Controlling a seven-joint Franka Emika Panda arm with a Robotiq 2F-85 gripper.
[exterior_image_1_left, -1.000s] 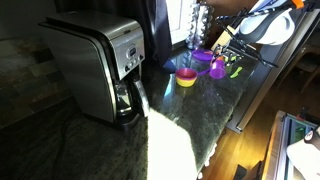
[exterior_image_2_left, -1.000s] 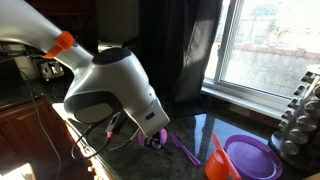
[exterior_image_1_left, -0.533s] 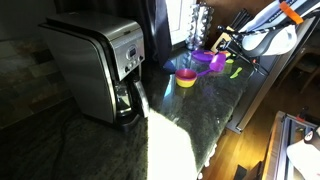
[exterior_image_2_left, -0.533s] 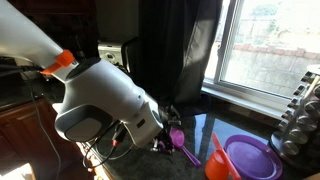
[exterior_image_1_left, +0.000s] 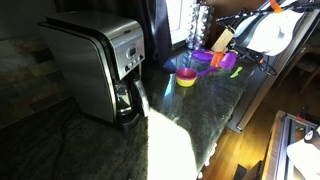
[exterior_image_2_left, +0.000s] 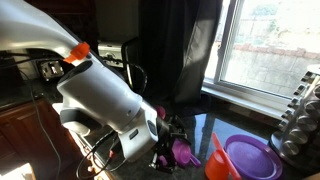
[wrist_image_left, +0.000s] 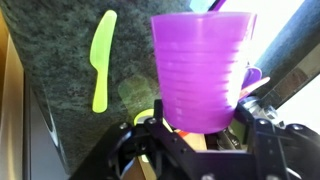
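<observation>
Next, my gripper sets the purple cup down on the dark counter (exterior_image_1_left: 206, 85), beside the bowl that is yellow and pink.
A purple ribbed plastic cup (wrist_image_left: 200, 65) fills the middle of the wrist view, and my gripper (wrist_image_left: 201, 120) is shut on its lower part, one black finger on each side. In both exterior views the cup (exterior_image_2_left: 184, 153) shows as a purple patch at the end of the white arm (exterior_image_2_left: 100, 100), above the dark stone counter (exterior_image_1_left: 215, 95). A lime green plastic knife (wrist_image_left: 101, 60) lies on the counter to the cup's left in the wrist view. A purple plate (exterior_image_2_left: 251, 158) and an orange utensil (exterior_image_2_left: 217, 158) sit just beyond the cup.
A steel coffee maker (exterior_image_1_left: 100, 65) stands at the counter's far end. A yellow and pink bowl (exterior_image_1_left: 186, 77) sits near the purple plate (exterior_image_1_left: 204, 57). A rack of jars (exterior_image_2_left: 300, 118) stands by the window. The counter edge (exterior_image_1_left: 250, 100) drops to a wooden floor.
The arm has carried the purple cup a little higher and closer to the purple plate. The grip on the cup is unchanged.
</observation>
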